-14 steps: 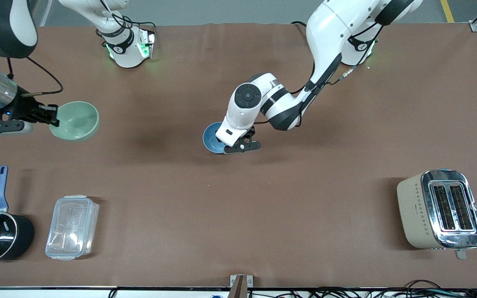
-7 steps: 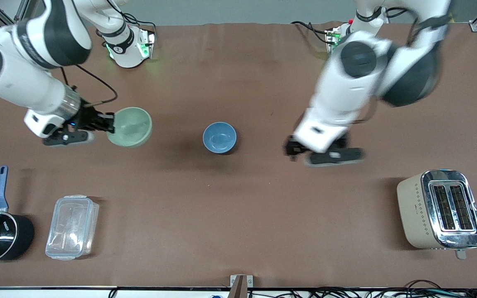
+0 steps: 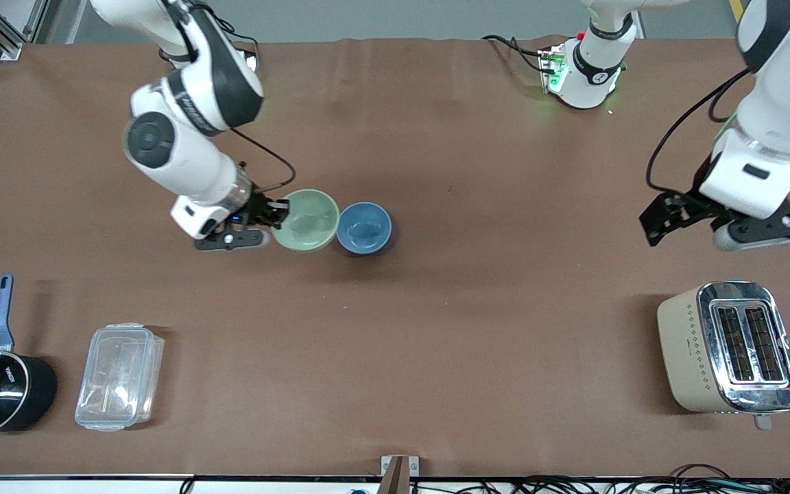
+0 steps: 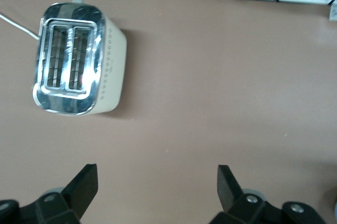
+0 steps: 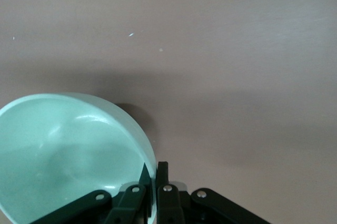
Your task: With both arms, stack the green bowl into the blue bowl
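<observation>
Next, I release the green bowl from my right gripper, nested upright in the hollow of the blue bowl [image 3: 365, 228] on the table.
The pale green bowl [image 3: 307, 221] hangs from my right gripper [image 3: 284, 211], which is shut on its rim. It sits right beside the blue bowl [image 3: 364, 228], toward the right arm's end, with the two rims almost meeting. In the right wrist view the green bowl [image 5: 68, 145] is tilted, and the right gripper [image 5: 154, 169] pinches its wall with one finger inside and one outside. The blue bowl stands upright on the table by itself. My left gripper [image 3: 655, 216] is open and holds nothing, over bare table toward the left arm's end. In the left wrist view the left gripper [image 4: 156, 174] has bare table between its fingers.
A beige and chrome toaster [image 3: 724, 350] [image 4: 79, 58] stands nearer the front camera than the left gripper. A black saucepan with a blue handle [image 3: 1, 391] and a clear plastic box [image 3: 119, 376] sit at the right arm's end, near the front edge. Cables run along that edge.
The left gripper opened, let go of the blue bowl and swung away toward the left arm's end. The right arm carried the green bowl across until it was beside the blue bowl.
</observation>
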Controlling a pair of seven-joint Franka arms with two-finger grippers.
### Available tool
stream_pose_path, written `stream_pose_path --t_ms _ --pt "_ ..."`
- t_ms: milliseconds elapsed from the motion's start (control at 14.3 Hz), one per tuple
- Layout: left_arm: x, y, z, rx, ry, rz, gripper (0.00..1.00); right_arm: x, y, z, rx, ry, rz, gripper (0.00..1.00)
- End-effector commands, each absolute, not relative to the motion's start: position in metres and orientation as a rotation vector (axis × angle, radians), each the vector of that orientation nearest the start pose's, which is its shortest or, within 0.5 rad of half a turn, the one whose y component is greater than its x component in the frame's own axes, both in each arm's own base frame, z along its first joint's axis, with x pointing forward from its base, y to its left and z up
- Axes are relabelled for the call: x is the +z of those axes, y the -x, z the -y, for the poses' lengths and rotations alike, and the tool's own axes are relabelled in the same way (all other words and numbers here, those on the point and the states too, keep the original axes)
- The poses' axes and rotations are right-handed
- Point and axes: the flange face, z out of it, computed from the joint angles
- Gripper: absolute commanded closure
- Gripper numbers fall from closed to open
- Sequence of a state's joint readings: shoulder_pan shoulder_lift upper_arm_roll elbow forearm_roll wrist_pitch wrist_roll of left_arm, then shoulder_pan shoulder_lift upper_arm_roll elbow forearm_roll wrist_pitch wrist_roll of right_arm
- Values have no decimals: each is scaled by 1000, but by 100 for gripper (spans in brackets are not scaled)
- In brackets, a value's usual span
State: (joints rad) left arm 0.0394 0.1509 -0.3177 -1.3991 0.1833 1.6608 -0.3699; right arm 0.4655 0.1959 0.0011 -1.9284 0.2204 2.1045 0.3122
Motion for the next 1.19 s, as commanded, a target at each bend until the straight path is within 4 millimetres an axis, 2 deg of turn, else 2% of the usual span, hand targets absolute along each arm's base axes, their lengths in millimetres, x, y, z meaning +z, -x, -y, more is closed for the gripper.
stream_pose_path --t_ms 0,140,350,490,771,981,1121 --pt "636 -584 119 -198 3038 81 0 358 -538 -291 163 2930 6 99" --pt "655 -571 104 -226 3059 63 0 341 -532 -305 179 2938 32 99" --pt "651 -559 65 -170 3136 39 0 323 -517 -321 209 2950 76 99" --pt "651 -553 51 -162 3139 45 0 304 -511 -332 193 2956 97 98" --pt "653 -547 49 -74 3129 37 0 283 -506 -336 220 2962 94 98" --pt "652 -547 55 -73 3125 23 0 271 -501 -344 217 2967 109 98" --pt "649 -546 69 -64 3124 -13 0 265 -498 -346 232 2972 117 97"
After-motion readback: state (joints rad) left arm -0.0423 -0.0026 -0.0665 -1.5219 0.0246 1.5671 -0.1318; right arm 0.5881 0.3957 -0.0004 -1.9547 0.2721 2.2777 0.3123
